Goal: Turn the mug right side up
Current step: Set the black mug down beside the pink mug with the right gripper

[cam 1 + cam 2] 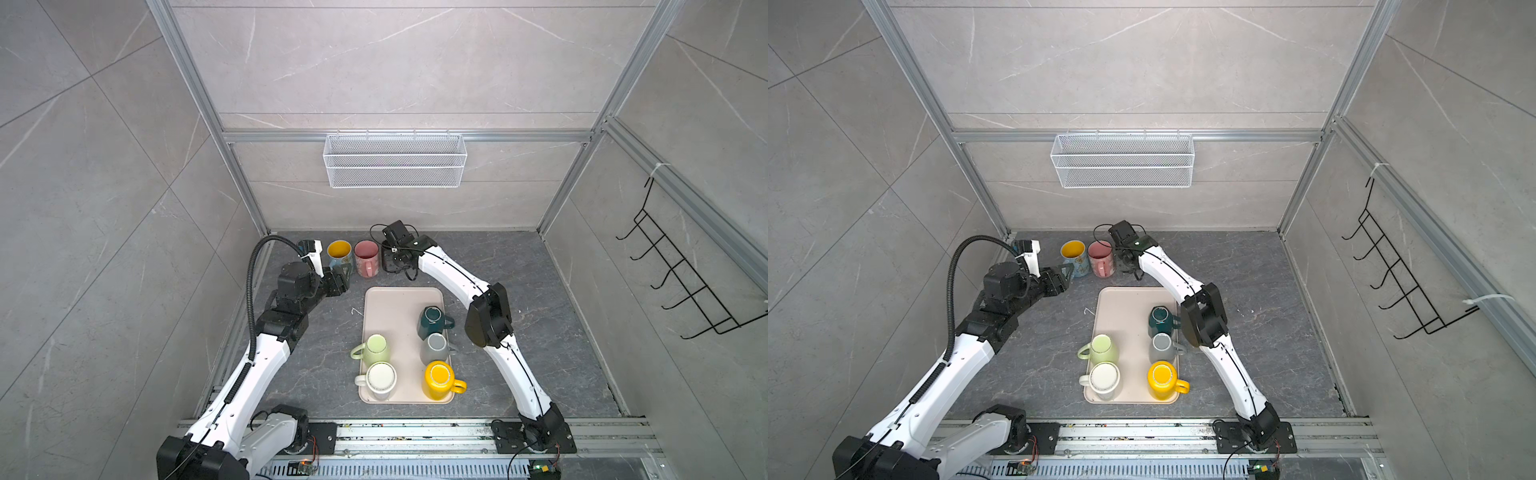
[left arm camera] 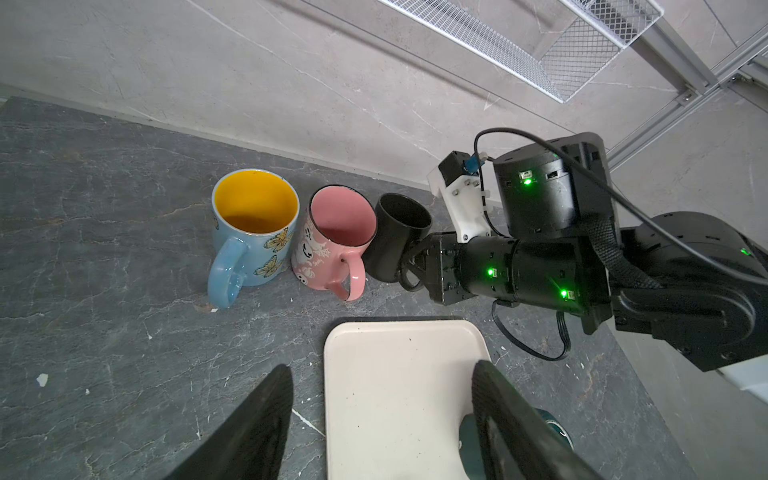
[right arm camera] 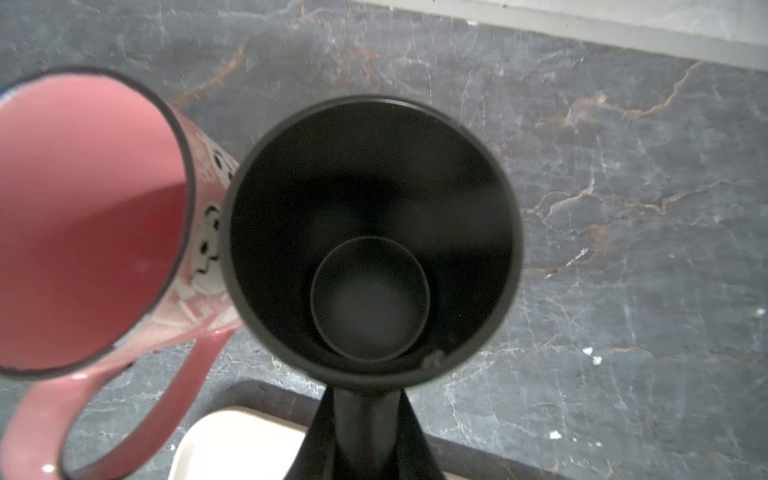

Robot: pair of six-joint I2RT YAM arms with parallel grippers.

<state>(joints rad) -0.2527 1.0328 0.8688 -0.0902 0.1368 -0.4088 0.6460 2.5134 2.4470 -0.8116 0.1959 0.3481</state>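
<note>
The black mug, now upright close beside the pink mug, will be let go by my right gripper on the table (image 1: 389, 264) (image 3: 368, 280) next to the pink mug, behind the beige tray.
A black mug (image 2: 399, 237) is mouth up and slightly tilted, close beside a pink mug (image 2: 336, 237) at the back of the table. My right gripper (image 2: 411, 266) is shut on its handle. In the right wrist view I look straight down into the black mug (image 3: 370, 232), with the right gripper (image 3: 360, 411) pinching the handle below its rim. My left gripper (image 2: 382, 365) hangs open and empty beyond the far left corner of the beige tray (image 2: 395, 395). In both top views the left gripper (image 1: 340, 278) (image 1: 1065, 276) sits just in front of a blue mug (image 1: 340, 253).
The blue mug with a yellow inside (image 2: 253, 224) and the pink mug (image 1: 366, 257) stand upright in a row by the back wall. The tray (image 1: 395, 307) carries several upside-down mugs: dark green (image 1: 432, 322), grey (image 1: 434, 347), light green (image 1: 376, 349), white (image 1: 380, 378), yellow (image 1: 440, 378).
</note>
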